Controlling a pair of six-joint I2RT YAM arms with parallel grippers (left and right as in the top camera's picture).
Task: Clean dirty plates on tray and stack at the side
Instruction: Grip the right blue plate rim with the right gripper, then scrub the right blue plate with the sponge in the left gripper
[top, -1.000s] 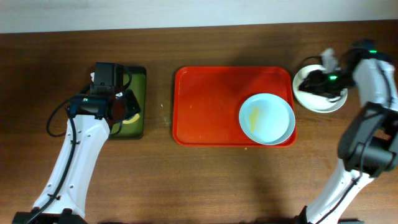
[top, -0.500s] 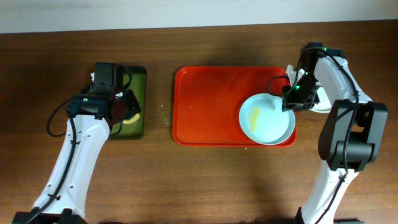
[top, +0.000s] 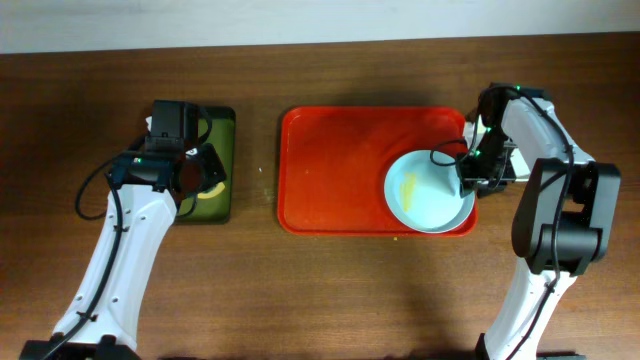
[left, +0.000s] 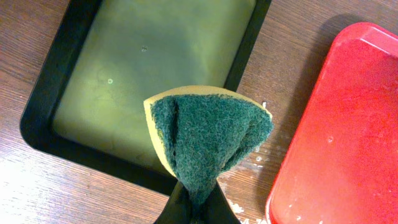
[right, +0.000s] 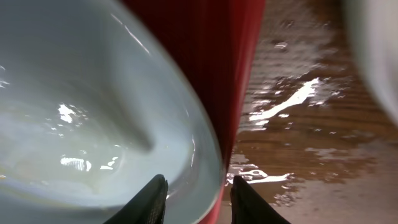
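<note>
My left gripper is holding the green and yellow sponge. It will let go of it in the near half of the dark green-black tray (top: 187, 187) (left: 124, 104).
A pale blue plate (top: 428, 190) with a yellow smear lies at the right end of the red tray (top: 340, 170). My right gripper (top: 468, 183) is open at the plate's right edge. In the right wrist view its fingers (right: 200, 200) straddle the rim of the plate (right: 93, 124) and the tray's rim (right: 239, 74). A white plate (top: 511, 162) sits on the table right of the tray, mostly hidden by the right arm. My left gripper (left: 199, 208) is shut on a green and yellow sponge (left: 208, 134), also in the overhead view (top: 208, 185).
A dark green-black tray (top: 215, 130) lies left of the red tray, under the sponge; it also shows in the left wrist view (left: 155, 56). The wood by the red tray's right rim looks wet (right: 292, 106).
My right gripper has moved left from the white plate to the right rim of the pale blue plate. The left arm and sponge have not moved.
</note>
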